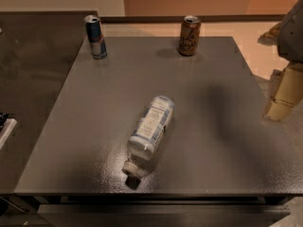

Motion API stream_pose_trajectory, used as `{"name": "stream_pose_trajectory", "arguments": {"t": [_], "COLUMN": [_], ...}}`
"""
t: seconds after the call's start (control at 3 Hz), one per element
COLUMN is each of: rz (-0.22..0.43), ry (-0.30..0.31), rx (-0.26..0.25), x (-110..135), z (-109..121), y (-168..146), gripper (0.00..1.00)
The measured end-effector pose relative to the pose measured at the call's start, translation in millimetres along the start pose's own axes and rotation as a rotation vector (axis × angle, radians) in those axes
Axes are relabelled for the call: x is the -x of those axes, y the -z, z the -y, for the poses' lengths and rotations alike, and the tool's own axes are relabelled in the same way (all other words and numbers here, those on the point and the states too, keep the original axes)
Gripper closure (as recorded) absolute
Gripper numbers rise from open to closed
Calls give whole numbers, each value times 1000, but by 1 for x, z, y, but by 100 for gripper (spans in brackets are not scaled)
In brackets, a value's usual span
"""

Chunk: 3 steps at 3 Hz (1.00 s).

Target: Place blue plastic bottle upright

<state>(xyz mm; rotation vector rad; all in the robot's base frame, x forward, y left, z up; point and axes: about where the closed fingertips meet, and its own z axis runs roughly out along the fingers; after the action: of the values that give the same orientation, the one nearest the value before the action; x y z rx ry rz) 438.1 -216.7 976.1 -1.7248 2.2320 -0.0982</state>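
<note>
Next, my gripper goes to the clear plastic bottle that is lying down and closes around the middle of its body [147,133], between the cap and the base.
The blue plastic bottle [150,129] lies on its side near the middle front of the dark grey table [222,141]. It is clear plastic with a white-and-blue label, and its white cap [131,167] points toward the table's front edge. My gripper [278,109] hangs at the far right of the view, beyond the table's right edge. It is well apart from the bottle and holds nothing that I can see. The arm's grey body [291,37] shows above it.
A slim blue-silver can [95,37] stands at the table's back left. A brown-orange can [189,35] stands at the back middle. A second dark surface [33,70] adjoins on the left, with a white object [4,129] at its edge.
</note>
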Motion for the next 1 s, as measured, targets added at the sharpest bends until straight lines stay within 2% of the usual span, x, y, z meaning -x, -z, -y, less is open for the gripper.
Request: {"name": "stream_pose_trajectory", "arguments": {"t": [0.33, 0.67, 1.0], "rz": [0, -2, -9], "ry": [0, 85, 218], "rx": [0, 14, 31], "x": [0, 9, 25], "z": [0, -8, -18], "y": [0, -11, -27], "gripper": [0, 0, 0]}}
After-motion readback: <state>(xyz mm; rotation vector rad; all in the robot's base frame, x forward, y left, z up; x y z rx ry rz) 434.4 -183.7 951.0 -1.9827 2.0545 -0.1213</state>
